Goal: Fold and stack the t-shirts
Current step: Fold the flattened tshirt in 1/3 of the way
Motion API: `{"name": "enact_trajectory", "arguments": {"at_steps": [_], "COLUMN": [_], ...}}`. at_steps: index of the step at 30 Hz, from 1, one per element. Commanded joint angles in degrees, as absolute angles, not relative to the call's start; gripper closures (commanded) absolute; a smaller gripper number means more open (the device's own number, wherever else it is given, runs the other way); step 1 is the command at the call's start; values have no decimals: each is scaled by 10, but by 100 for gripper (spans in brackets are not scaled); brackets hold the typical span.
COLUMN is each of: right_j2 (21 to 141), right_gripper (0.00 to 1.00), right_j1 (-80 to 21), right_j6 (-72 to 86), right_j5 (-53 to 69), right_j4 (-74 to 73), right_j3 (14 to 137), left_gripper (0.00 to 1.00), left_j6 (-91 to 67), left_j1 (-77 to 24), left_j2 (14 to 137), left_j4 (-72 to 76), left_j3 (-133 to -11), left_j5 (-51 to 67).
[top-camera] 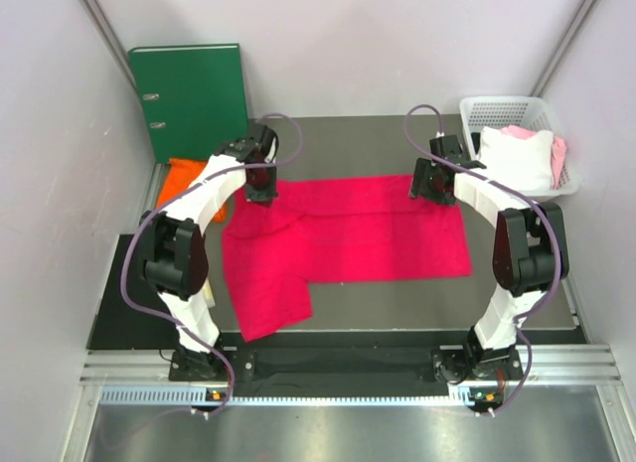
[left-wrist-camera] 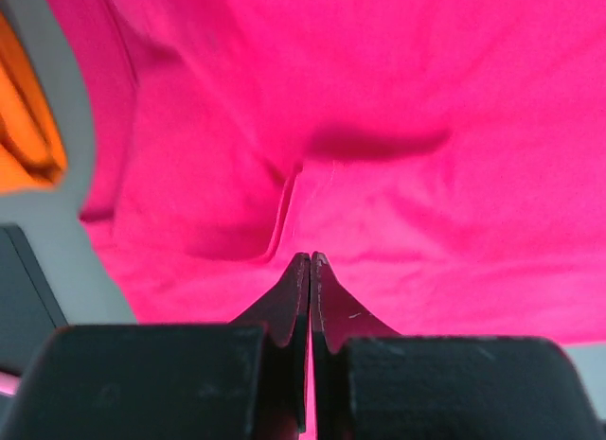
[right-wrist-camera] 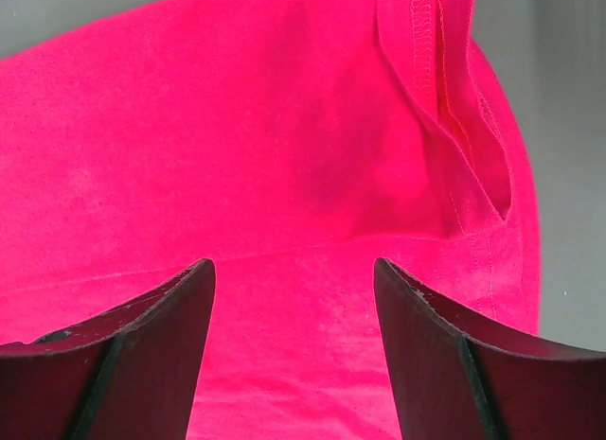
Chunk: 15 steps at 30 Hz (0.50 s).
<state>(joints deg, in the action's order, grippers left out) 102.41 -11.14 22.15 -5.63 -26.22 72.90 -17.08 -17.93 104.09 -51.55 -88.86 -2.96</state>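
Note:
The robot's right gripper will next move to the near corner (top-camera: 468, 273) of the crimson-pink t-shirt, on the side by the white basket, and close there.
The crimson-pink t-shirt (top-camera: 348, 238) lies spread across the dark mat, with a flap hanging toward the near left. My left gripper (top-camera: 260, 189) is at its far left corner. In the left wrist view the left gripper (left-wrist-camera: 311, 258) is shut, a sliver of pink shows between the fingers, and a ridge of the crimson-pink t-shirt (left-wrist-camera: 398, 99) runs up to the tips. My right gripper (top-camera: 429, 184) hovers open over the far right corner. Its fingers (right-wrist-camera: 180, 308) straddle bare cloth of the crimson-pink t-shirt (right-wrist-camera: 284, 156) without touching it. The orange t-shirt (top-camera: 184, 174) lies folded at the far left, also seen as an orange t-shirt (left-wrist-camera: 24, 128) patch.
A green ring binder (top-camera: 189, 94) leans against the back wall at the left. A white basket (top-camera: 487, 112) with white and pink cloth stands at the far right. The dark mat (top-camera: 397, 303) shows bare in front of the shirt.

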Motion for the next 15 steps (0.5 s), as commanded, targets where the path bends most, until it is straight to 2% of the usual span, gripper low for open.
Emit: {"name": "enact_trajectory", "arguments": {"at_steps": [1, 15], "right_j2": [1020, 1022], "right_gripper": [32, 32], "right_j1": [-120, -120], "right_j6": [221, 220], "right_j5": [-53, -52], "right_j4": [-254, -258], "right_j3": [746, 746], "left_gripper": [100, 100], "left_j6": [-179, -192], "left_j1": [-165, -131], "left_j2": [1084, 1230], "left_j4": [-496, -477], "left_j3": [-936, -997], "left_j5": [-40, -9]}}
